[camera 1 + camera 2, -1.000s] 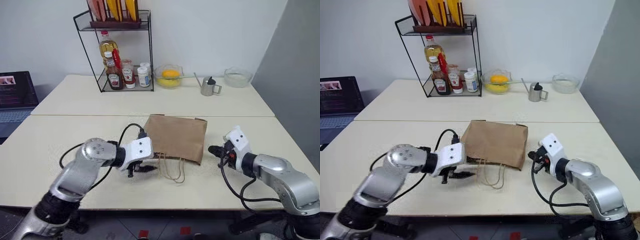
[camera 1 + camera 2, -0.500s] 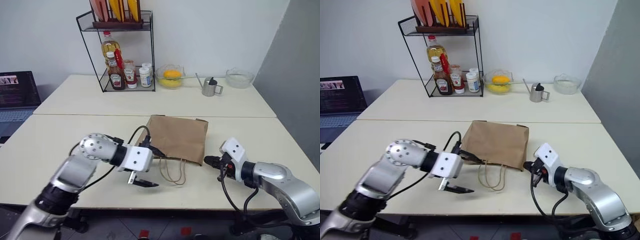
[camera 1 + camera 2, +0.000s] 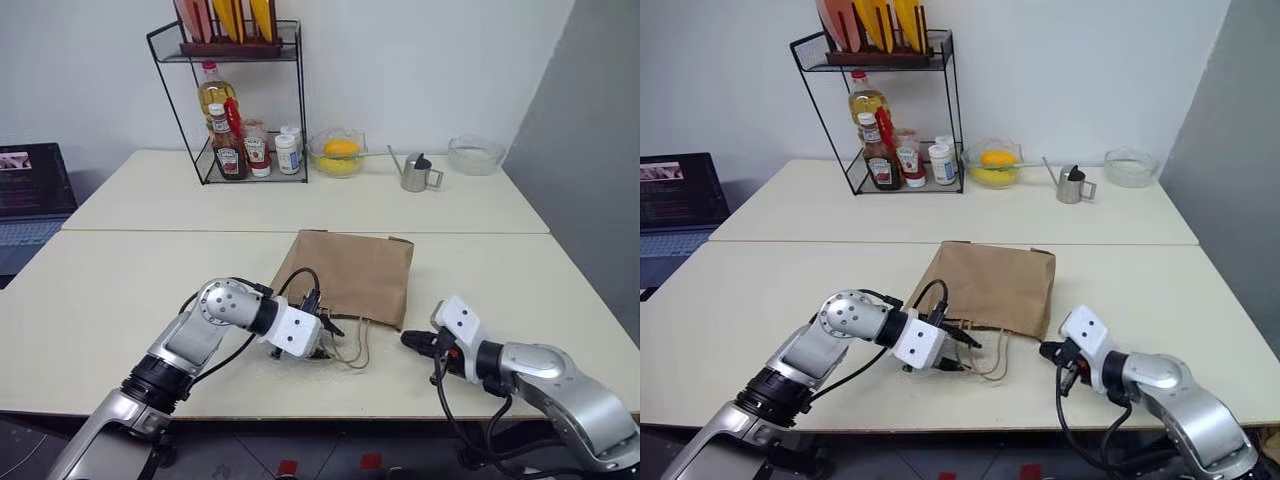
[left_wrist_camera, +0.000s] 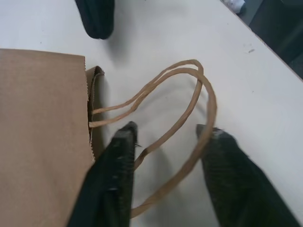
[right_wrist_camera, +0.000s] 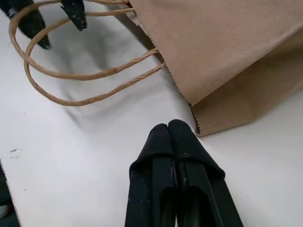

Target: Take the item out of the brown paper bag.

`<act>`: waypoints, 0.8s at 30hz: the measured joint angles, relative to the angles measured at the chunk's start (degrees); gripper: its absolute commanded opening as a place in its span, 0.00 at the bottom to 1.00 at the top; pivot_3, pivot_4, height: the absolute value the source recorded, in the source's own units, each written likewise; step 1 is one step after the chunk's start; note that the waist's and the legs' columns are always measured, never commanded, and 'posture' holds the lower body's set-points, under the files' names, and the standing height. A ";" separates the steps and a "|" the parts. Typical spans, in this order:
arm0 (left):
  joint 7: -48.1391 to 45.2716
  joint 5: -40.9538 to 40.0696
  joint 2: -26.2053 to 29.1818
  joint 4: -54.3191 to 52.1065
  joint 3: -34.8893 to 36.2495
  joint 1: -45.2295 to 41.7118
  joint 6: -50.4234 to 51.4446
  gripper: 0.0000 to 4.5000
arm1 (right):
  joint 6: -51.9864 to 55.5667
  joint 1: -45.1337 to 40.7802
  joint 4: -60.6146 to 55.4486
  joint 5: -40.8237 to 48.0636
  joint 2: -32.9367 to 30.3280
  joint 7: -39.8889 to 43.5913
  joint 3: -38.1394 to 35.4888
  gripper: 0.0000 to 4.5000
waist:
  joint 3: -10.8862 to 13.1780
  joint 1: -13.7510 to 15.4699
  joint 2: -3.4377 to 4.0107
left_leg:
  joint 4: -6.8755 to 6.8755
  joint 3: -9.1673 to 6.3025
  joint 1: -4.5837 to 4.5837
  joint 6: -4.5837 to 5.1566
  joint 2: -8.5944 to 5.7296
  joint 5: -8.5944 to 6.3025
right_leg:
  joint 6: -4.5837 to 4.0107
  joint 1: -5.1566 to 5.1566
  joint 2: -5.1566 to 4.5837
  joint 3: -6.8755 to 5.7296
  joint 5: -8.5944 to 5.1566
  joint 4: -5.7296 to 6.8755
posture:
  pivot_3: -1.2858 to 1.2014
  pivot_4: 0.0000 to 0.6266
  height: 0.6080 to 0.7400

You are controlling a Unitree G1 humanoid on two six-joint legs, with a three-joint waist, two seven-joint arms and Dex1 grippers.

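The bag's opening lies nearly flat and my shut right gripper points at its corner, so next my right gripper opens and takes a handle cord (image 3: 366, 343).
The brown paper bag (image 3: 352, 272) lies flat on the near table, its mouth and two looped cord handles (image 3: 346, 346) turned toward me. My left gripper (image 4: 166, 138) is open at the mouth's left side; both handle loops (image 4: 189, 94) run between its fingers (image 4: 120, 156). Shut, my right gripper (image 5: 168, 126) points at the mouth's right corner (image 5: 194, 118) from just short of it, without touching. The bag's mouth stays nearly flat. The item is hidden.
On the far table stand a black wire rack (image 3: 235, 100) with sauce bottles, a glass bowl (image 3: 338, 152) with yellow fruit, a small metal pitcher (image 3: 418, 173) and an empty glass bowl (image 3: 475, 153). A laptop (image 3: 30, 190) sits at far left.
My left gripper has rolled and moved right, down onto the handles, its fingers narrower than half a second ago. The shut right gripper has drawn back toward the near edge.
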 measured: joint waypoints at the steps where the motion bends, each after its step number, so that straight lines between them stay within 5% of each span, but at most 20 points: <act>1: 0.00 -0.11 0.00 0.00 0.00 0.00 0.00 0.15 | 0.04 -0.11 -0.11 -0.03 0.02 -0.07 0.20 0.00 | 0.00 0.00 0.00 | 0.00 -0.01 0.00 0.00 0.00 0.00 | 0.00 0.00 0.00 -0.01 0.00 0.00 | 0.52 0.24 1.00; 4: 0.03 -0.29 -0.01 0.01 0.00 0.01 0.08 0.01 | 0.48 -0.78 -0.48 -0.02 0.47 -0.38 0.83 0.00 | 0.00 0.00 0.00 | 0.00 -0.01 -0.01 0.00 0.00 0.00 | 0.00 0.00 0.00 -0.01 0.00 0.00 | 0.52 0.24 1.00; 15: 2.43 -5.57 -3.10 -1.98 1.77 0.01 18.75 0.01 | -1.16 -2.60 -2.39 -0.18 -0.10 4.61 7.59 0.00 | 0.00 -0.04 0.00 | 0.01 -0.05 0.00 0.00 0.00 0.00 | 0.00 0.02 0.01 -0.04 0.00 0.00 | 0.52 0.24 1.00; 24: 2.52 -7.14 -3.09 -4.66 2.89 0.01 23.90 0.01 | -2.32 -4.82 -0.91 -0.36 0.34 5.54 8.08 0.00 | 0.00 0.00 0.00 | 0.01 -0.05 -0.01 0.00 -0.01 0.00 | 0.00 0.02 0.00 -0.03 0.00 0.00 | 0.52 0.24 1.00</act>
